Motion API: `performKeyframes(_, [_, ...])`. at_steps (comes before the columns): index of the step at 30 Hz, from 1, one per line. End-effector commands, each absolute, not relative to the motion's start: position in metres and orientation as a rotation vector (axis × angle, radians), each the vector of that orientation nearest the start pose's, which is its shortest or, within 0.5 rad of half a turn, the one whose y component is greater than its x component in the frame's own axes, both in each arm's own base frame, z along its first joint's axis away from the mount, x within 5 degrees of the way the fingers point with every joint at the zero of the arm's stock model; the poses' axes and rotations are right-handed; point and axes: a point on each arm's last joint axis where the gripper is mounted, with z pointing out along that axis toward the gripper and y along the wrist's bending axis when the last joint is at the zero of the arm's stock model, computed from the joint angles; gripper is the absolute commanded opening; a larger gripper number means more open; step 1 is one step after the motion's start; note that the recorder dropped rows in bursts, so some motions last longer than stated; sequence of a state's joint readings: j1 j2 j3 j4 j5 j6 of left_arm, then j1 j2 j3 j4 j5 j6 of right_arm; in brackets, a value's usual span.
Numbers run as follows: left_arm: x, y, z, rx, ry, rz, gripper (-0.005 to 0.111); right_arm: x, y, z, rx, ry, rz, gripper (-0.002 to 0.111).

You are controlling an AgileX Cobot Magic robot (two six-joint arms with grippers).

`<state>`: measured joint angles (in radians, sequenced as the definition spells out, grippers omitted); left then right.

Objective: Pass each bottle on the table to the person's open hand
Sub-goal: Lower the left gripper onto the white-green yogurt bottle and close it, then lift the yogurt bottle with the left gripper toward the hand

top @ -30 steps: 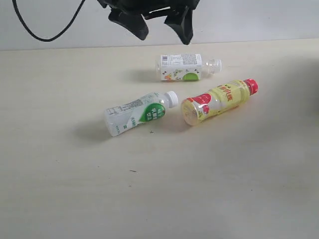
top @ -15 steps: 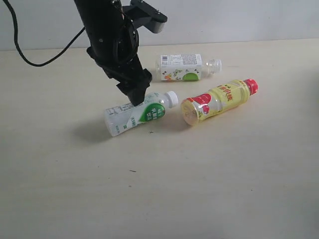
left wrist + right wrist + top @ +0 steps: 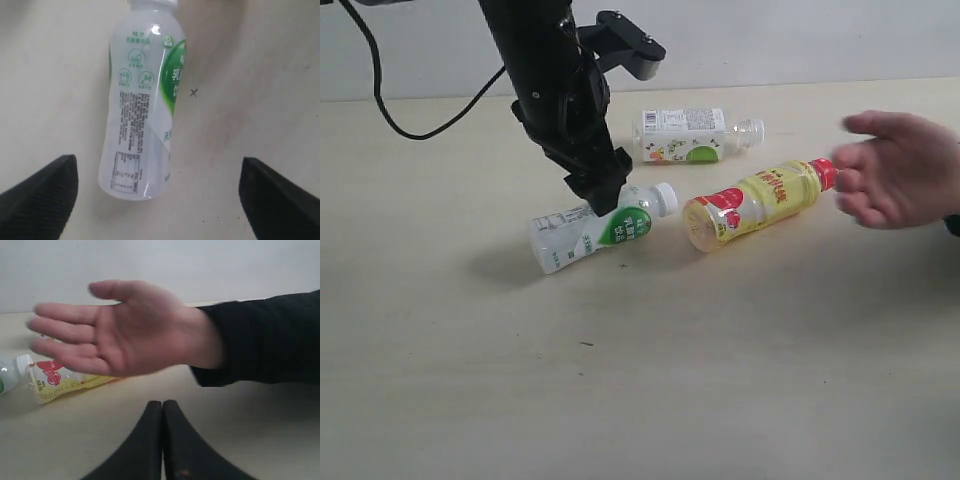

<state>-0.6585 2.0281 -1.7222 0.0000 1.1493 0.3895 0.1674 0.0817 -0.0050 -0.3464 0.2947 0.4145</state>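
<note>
My left gripper should close across the middle of the body [image 3: 589, 234] [image 3: 135, 110] of the near whitish bottle with the green label, around the dark printed words on it.
Three bottles lie on their sides on the pale table [image 3: 440, 330]. The near whitish bottle [image 3: 592, 229] with a green label is under my left gripper [image 3: 604, 195]. In the left wrist view that bottle [image 3: 142, 105] lies between the wide-open fingers of the left gripper [image 3: 156, 167], closer to one finger [image 3: 42, 192], untouched. A clear bottle [image 3: 693, 135] lies behind, a yellow bottle [image 3: 760, 201] with red cap to the right. The person's open hand [image 3: 900, 182] hovers by its cap. My right gripper [image 3: 163, 407] is shut and empty below that hand [image 3: 115, 335]. One clear bottle shows.
A black cable [image 3: 410, 120] hangs from the left arm [image 3: 545, 70] at the back left. A dark sleeve [image 3: 265, 340] follows the hand in from the right. The yellow bottle [image 3: 65, 382] lies beyond the right gripper.
My left arm has come down from the top of the view onto the near whitish bottle. The person's hand has entered from the right. The bottles have not moved.
</note>
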Motion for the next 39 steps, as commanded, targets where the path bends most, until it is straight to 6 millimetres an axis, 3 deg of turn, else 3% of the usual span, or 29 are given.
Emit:
performKeyframes(1, [0.342,-0.263,0.225,1.489,2.541,-0.037,0.083,0.061,0.001,0.184,-0.012,1.835,0.080,0.000])
performKeyframes(16, [0.359,-0.262,0.184,1.478,2.596,-0.051,0.083,0.061,0.001,0.184,-0.012,1.835,0.080,0.000])
performKeyframes(35, [0.366,-0.266,0.136,1.529,2.642,-0.040,0.083,0.061,0.001,0.184,-0.012,1.835,0.080,0.000])
performKeyframes(39, [0.366,-0.266,0.135,1.527,2.644,-0.040,0.073,0.061,0.001,0.184,-0.012,1.835,0.080,0.000])
